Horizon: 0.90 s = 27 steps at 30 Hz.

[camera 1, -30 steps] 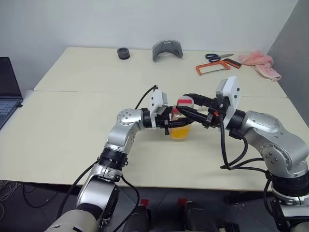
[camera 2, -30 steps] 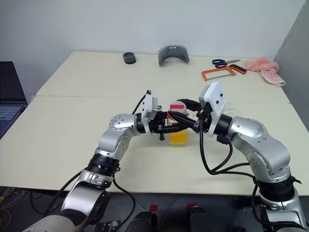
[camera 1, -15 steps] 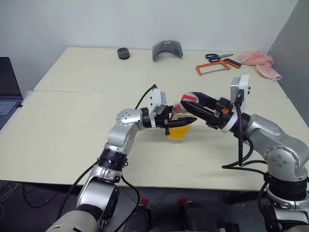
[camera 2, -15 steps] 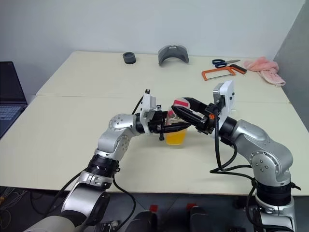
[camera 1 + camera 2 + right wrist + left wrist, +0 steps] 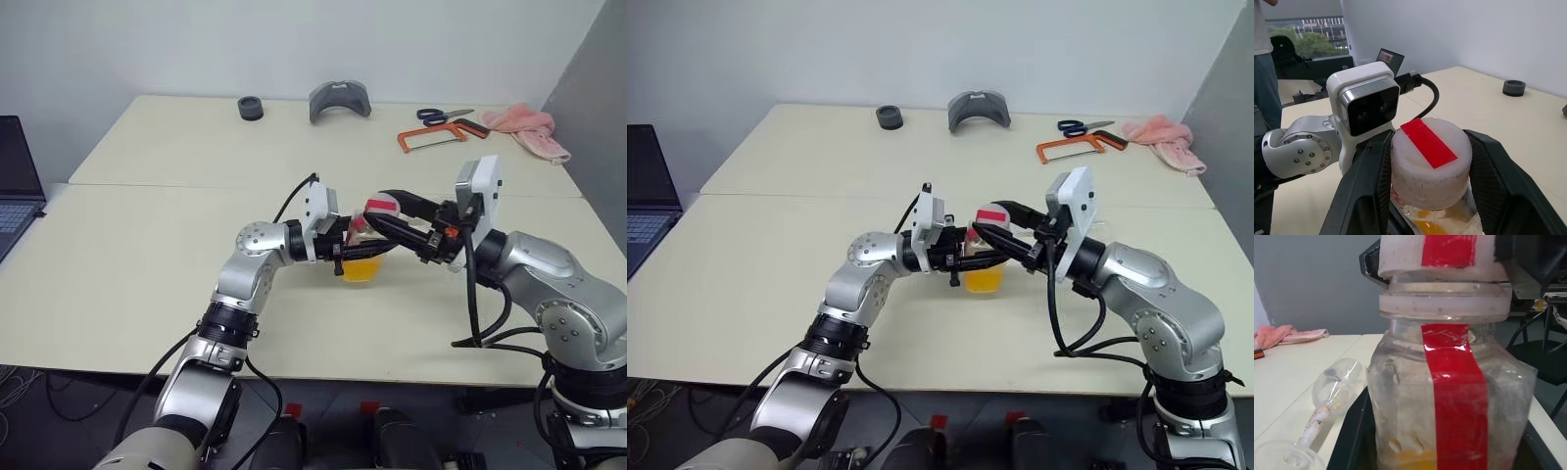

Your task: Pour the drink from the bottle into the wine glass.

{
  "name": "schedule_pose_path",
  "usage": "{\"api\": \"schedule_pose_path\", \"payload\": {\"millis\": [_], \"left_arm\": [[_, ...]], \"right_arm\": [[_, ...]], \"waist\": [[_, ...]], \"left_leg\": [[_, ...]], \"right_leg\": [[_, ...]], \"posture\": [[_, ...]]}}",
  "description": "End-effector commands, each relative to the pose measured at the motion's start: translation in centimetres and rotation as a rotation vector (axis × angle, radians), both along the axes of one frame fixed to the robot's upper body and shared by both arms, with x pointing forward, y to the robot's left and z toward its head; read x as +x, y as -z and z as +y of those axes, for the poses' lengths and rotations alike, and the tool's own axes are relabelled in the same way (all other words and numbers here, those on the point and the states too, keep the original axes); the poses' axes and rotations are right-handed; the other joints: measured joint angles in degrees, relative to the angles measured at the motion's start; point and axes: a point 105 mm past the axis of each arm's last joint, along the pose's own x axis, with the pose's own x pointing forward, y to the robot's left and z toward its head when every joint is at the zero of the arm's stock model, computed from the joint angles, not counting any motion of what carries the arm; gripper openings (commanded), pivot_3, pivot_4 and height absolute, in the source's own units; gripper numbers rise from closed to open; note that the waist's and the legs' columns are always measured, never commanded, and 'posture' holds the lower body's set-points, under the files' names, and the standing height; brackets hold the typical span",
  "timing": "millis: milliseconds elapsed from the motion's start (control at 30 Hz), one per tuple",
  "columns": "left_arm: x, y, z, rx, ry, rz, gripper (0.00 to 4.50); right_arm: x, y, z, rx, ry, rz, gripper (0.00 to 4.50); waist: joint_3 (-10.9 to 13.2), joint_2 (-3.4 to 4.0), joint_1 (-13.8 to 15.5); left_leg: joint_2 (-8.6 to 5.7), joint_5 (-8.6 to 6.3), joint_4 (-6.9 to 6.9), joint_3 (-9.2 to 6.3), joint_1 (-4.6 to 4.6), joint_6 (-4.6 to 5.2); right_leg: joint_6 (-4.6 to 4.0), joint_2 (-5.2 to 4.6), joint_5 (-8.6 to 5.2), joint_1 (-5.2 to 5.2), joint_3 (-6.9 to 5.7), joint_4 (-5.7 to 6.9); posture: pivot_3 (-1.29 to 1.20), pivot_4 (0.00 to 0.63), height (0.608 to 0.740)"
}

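My left gripper should set the bottle down on the bare table (image 5: 205,241) between the black ring and my left arm, toward the laptop. The bottle is upright just above the table's middle.
The bottle (image 5: 364,257), clear with a red stripe, stands upright just above the table's (image 5: 147,255) middle, with the orange drink (image 5: 985,278) low in it. My left gripper (image 5: 361,253) reaches in from the left and is shut on the bottle's body (image 5: 1449,406). From the right, my right gripper (image 5: 372,213) is shut on the white, red-striped cap (image 5: 1430,161), one black finger (image 5: 1364,191) on each side of it. The wine glass (image 5: 1334,387) lies on its side on the table beyond the bottle, seen in the left wrist view.
Along the far edge lie a black ring (image 5: 251,108), a grey curved piece (image 5: 340,100), scissors (image 5: 443,115), an orange hacksaw (image 5: 441,134) and a pink cloth (image 5: 529,129). A laptop (image 5: 15,176) sits at the left. A person (image 5: 1264,63) stands far off.
My right wrist has rocked a little around the cap, tilting the bottle briefly and letting it come upright again. Both hands keep their place and their grips.
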Motion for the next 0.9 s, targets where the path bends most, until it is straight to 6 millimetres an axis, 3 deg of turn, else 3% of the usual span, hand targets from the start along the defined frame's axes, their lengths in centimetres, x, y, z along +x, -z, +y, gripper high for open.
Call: {"api": "schedule_pose_path", "payload": {"millis": [33, 233, 467, 633, 800, 900], "left_arm": [[-0.2, -0.7, -0.4, -0.016, 0.003, -0.031, 1.58], [-0.2, -0.7, -0.5, -0.021, 0.001, -0.031, 1.58], [-0.2, -0.8, -0.5, -0.024, -0.007, -0.032, 1.58], [0.2, -0.9, -0.2, -0.03, -0.037, -0.036, 1.58], [1.5, -1.2, 1.2, -0.07, -0.158, -0.036, 1.58], [2.9, -1.6, 3.0, -0.104, -0.287, -0.048, 1.58]], "right_arm": [[-1.5, -1.8, 1.3, 0.004, -0.081, -0.102, 2.62], [-1.3, -1.8, 1.2, 0.014, -0.093, -0.085, 4.5], [-0.8, -1.7, 0.9, -0.006, -0.062, -0.102, 4.5], [-0.6, -2.0, -0.4, -0.036, -0.01, -0.143, 4.5], [-0.8, -2.6, -1.8, -0.07, 0.027, -0.189, 4.5], [-1.2, -2.0, -2.1, -0.113, 0.027, -0.183, 4.5]], "waist": [[0.0, 0.0, 0.0], [0.0, 0.0, 0.0], [0.0, 0.0, 0.0], [0.0, 0.0, 0.0], [0.0, 0.0, 0.0], [0.0, 0.0, 0.0]], "left_leg": [[0.0, 0.0, 0.0, 0.0, 0.0, 0.0], [0.0, 0.0, 0.0, -0.01, 0.0, 0.0], [0.0, 0.0, 0.0, -0.01, 0.0, 0.0], [0.0, 0.0, 0.0, -0.01, 0.0, 0.0], [0.0, 0.0, 0.0, 0.0, 0.0, 0.0], [0.01, 0.0, -0.01, -0.01, 0.01, 0.0]], "right_leg": [[0.0, 0.0, 0.0, 0.0, 0.0, 0.0], [0.0, -0.01, 0.0, 0.0, 0.0, 0.0], [0.0, 0.0, 0.0, 0.0, 0.0, 0.0], [0.0, 0.0, 0.0, 0.0, 0.0, 0.0], [0.0, -0.01, 0.0, 0.0, 0.01, -0.01], [0.0, 0.01, 0.0, 0.0, 0.0, -0.01]], "posture": [[0.0, 0.15, 0.74], [0.0, 0.15, 0.74], [0.0, 0.15, 0.74], [0.0, 0.15, 0.74], [0.0, 0.15, 0.74], [0.0, 0.15, 0.74]]}}
